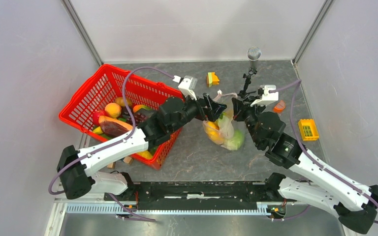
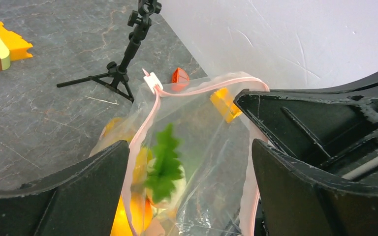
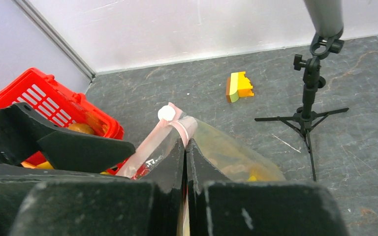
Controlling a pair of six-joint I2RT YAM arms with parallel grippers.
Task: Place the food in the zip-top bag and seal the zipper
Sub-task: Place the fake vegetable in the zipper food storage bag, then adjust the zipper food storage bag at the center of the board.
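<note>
My left fingers straddle both sides of the bag's opening, so they should back off and take just the bag's loose zipper edge point(image 2: 141, 124).
The clear zip-top bag point(image 1: 225, 129) stands on the table's middle with its mouth up and open. Inside it are a green leafy piece point(image 2: 166, 162), an orange piece point(image 2: 130, 214) and a pale green piece point(image 1: 235, 141). The pink zipper point(image 2: 146, 118) has a white slider point(image 2: 152, 81) at its far end. My left gripper point(image 2: 189, 152) is open, with a finger on either side of the bag's mouth. My right gripper point(image 3: 186, 145) is shut on the zipper edge point(image 3: 152, 140) near the slider point(image 3: 167, 113). More food point(image 1: 112, 109) lies in the red basket.
The red mesh basket point(image 1: 86, 93) stands at the left under my left arm. A small black tripod stand point(image 1: 248, 73) is just behind the bag. A yellow-orange block point(image 1: 212, 78), a red piece point(image 1: 279, 105) and a small yellow basket point(image 1: 308, 129) lie on the table.
</note>
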